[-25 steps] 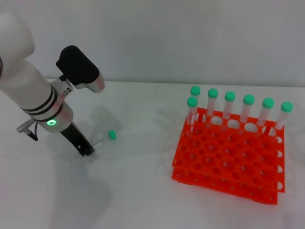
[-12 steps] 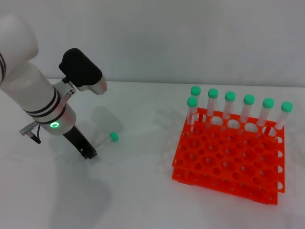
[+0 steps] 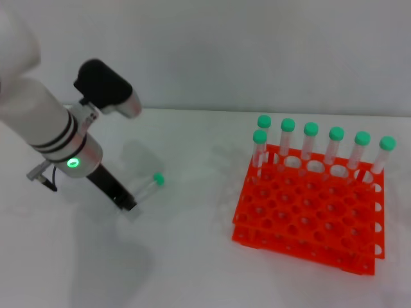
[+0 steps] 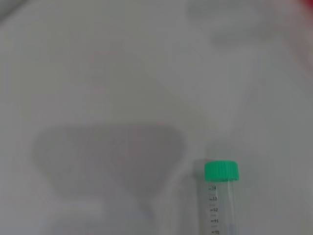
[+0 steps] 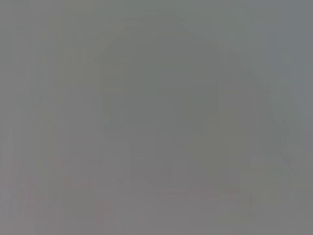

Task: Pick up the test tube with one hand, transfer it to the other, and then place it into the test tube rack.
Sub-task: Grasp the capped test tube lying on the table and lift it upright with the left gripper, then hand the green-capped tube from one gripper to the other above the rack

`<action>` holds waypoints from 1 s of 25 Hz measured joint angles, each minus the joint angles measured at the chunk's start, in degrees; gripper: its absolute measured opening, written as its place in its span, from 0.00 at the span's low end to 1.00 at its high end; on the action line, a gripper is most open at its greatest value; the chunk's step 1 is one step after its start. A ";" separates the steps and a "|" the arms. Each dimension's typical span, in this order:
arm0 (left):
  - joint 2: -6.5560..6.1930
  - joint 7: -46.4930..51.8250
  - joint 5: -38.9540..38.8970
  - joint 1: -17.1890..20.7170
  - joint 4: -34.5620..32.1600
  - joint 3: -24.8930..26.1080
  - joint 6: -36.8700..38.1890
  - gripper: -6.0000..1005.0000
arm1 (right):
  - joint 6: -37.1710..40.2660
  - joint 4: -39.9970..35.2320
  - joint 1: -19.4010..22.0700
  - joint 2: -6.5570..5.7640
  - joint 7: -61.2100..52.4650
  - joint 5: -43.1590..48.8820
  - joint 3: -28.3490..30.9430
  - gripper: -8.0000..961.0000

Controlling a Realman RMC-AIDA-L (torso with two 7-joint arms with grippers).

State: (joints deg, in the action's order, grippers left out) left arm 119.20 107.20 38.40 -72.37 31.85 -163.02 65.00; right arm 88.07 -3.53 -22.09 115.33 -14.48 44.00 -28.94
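Next, my left gripper releases the test tube to my right gripper, leaving it there over the rack's back corner (image 3: 263, 145) that is nearest to my left gripper.
The test tube (image 3: 146, 190), clear with a mint-green cap (image 3: 158, 180), is held at its bottom end by my left gripper (image 3: 128, 205) on the left of the white table, tilted with the cap toward the rack. It also shows in the left wrist view (image 4: 221, 200), cap away from the camera, over the bare table. The orange-red test tube rack (image 3: 308, 208) stands on the right, well apart from the tube. My right gripper is out of view; the right wrist view shows only plain grey.
Several capped tubes (image 3: 311, 138) stand upright along the rack's back rows; its front holes are free. The white table (image 3: 192, 256) lies between my left gripper and the rack. A pale wall runs behind.
My left gripper has shifted a little to the right, toward the rack, and the test tube has moved along with it, its cap now slightly higher.
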 joint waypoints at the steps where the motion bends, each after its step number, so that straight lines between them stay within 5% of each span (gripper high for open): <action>1: 0.00 -0.54 -1.12 -0.29 0.85 0.00 1.11 0.19 | 0.28 -0.07 0.10 -0.04 -0.22 0.08 -0.18 0.66; 9: -0.14 -11.23 -17.73 -0.63 10.43 -0.01 16.76 0.20 | 0.21 -8.98 4.98 -0.90 -12.28 0.21 -10.48 0.66; 15: -0.19 -20.79 -29.45 2.11 13.18 -0.02 28.11 0.21 | -0.50 -19.47 8.88 -5.47 -27.88 4.09 -25.14 0.66; 20: -0.20 -28.82 -35.91 4.54 13.24 -0.02 35.72 0.21 | 1.34 -24.14 6.90 -8.41 -41.15 16.62 -26.72 0.66; 25: -0.24 -37.64 -43.09 7.12 13.31 -0.01 42.57 0.21 | 5.32 -25.33 3.06 -8.82 -46.85 24.90 -26.72 0.66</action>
State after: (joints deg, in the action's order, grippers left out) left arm 118.96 69.56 -4.69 -65.25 45.16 -163.04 107.57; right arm 93.39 -28.87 -19.03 106.52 -61.34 68.90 -55.66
